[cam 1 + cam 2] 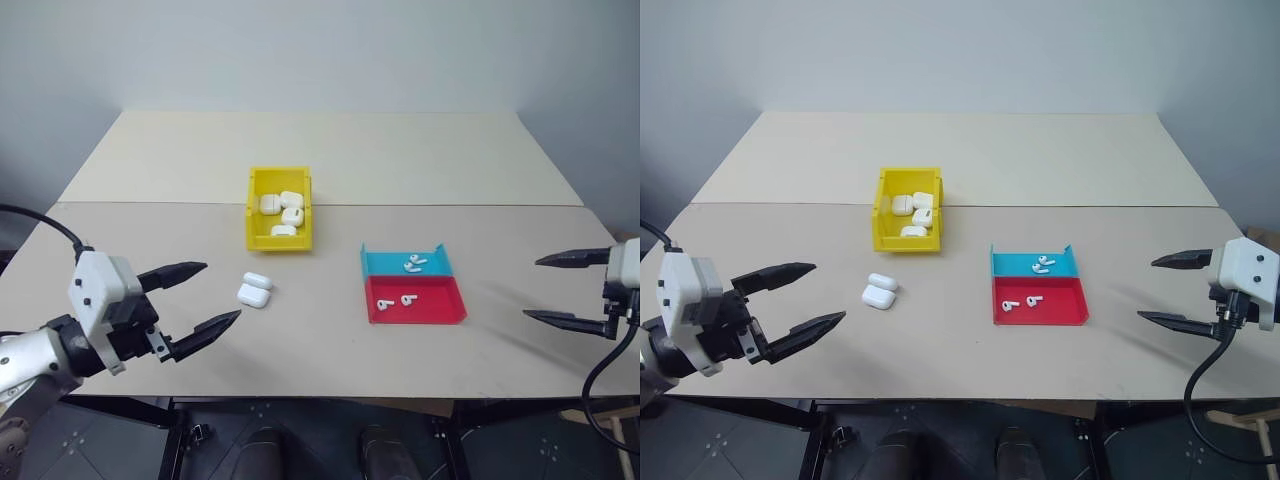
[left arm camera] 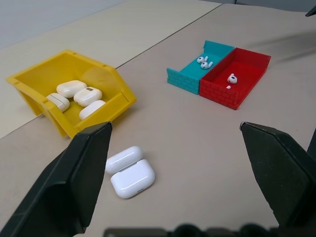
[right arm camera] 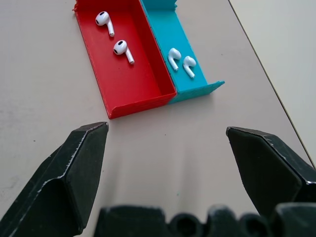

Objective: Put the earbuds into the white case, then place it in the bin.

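My left gripper is to take hold of the larger body (image 1: 253, 296) (image 2: 133, 179) of the white case next, leaving the case's flipped-open lid free above the fingers.
The white case (image 1: 254, 290) lies on the table with its lid flipped open, just in front of the yellow bin (image 1: 280, 243). My left gripper (image 1: 222, 290) hovers open just left of the case (image 2: 131, 172), nothing between its fingers. Two earbuds (image 1: 396, 301) lie in the red half of a shallow tray (image 1: 440, 300), and two more earbuds (image 1: 414, 264) lie in its blue half (image 1: 385, 265). My right gripper (image 1: 532, 288) is open, well to the right of the tray, and points toward it. The right wrist view looks at the earbuds (image 3: 122, 49) over open fingers.
Several closed white cases (image 1: 285, 212) lie inside the yellow bin. The tan table (image 1: 330, 340) is two tops joined by a seam running behind the bin. Bare tabletop lies between the open case and the tray.
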### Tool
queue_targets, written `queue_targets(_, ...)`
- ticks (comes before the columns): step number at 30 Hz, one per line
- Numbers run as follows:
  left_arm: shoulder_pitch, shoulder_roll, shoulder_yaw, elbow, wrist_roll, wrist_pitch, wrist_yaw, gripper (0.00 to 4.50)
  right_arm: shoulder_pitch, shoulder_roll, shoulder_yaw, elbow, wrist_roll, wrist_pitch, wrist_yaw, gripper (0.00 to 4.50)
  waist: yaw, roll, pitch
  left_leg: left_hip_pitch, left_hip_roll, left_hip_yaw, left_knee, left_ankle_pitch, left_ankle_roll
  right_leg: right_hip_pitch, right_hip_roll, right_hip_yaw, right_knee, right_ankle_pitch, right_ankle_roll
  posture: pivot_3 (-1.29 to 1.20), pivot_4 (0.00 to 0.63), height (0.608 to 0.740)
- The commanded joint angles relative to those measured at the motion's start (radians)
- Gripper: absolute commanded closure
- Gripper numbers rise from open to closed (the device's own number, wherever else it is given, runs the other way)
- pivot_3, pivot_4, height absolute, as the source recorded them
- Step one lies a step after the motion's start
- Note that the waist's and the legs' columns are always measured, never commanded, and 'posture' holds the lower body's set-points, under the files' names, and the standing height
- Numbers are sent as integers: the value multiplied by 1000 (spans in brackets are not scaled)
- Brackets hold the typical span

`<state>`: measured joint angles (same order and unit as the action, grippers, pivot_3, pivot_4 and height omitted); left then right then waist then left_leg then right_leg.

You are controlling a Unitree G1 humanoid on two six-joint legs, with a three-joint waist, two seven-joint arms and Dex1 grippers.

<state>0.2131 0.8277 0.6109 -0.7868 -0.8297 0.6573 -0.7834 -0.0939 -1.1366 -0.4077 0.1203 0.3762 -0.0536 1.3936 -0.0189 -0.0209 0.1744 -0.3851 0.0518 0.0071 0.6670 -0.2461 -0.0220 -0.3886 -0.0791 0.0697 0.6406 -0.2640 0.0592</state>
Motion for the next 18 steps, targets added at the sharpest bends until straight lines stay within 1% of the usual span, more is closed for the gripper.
queue_targets(1,4,17,37,-5,-20,-8,2,0,-20,-23,-21,-6,6,-15,3,49,0,0,0,0,0,0,0,0,0,0,0,0,0,0,0,0,150,740)
queue_targets(3,-6,3,40,-4,-37,-1,33,0,-27,-22,-17,-6,5,-14,1,49,0,0,0,0,0,0,0,0,0,0,0,0,0,0,0,0,150,740)
queue_targets(6,4,20,39,-25,-12,12,69,0,-35,-21,-11,-3,2,-15,1,49,0,0,0,0,0,0,0,0,0,0,0,0,0,0,0,0,150,740)
queue_targets(9,13,26,36,-56,-18,41,124,0,-46,-22,-3,2,-2,-17,2,49,0,0,0,0,0,0,0,0,0,0,0,0,0,0,0,0,150,740)
queue_targets(11,22,35,17,-101,27,67,187,0,-54,-22,3,5,-4,-18,3,49,0,0,0,0,0,0,0,0,0,0,0,0,0,0,0,0,150,740)
queue_targets(12,22,35,3,-123,44,86,228,0,-57,-22,6,6,-4,-18,3,49,0,0,0,0,0,0,0,0,0,0,0,0,0,0,0,0,150,740)
queue_targets(15,4,26,-51,-224,67,216,425,0,-66,-23,10,10,-6,-17,5,49,1,0,0,0,0,0,0,0,0,0,0,0,0,0,0,0,150,740)
queue_targets(17,-18,42,-84,-256,29,280,539,0,-70,-22,14,15,-8,-18,7,49,1,0,0,0,0,0,0,0,0,0,0,0,0,0,0,0,150,740)
queue_targets(18,-25,55,-106,-260,-10,283,602,0,-72,-21,18,20,-11,-21,6,49,2,0,0,0,0,-1,0,0,0,0,0,0,0,0,0,0,150,740)
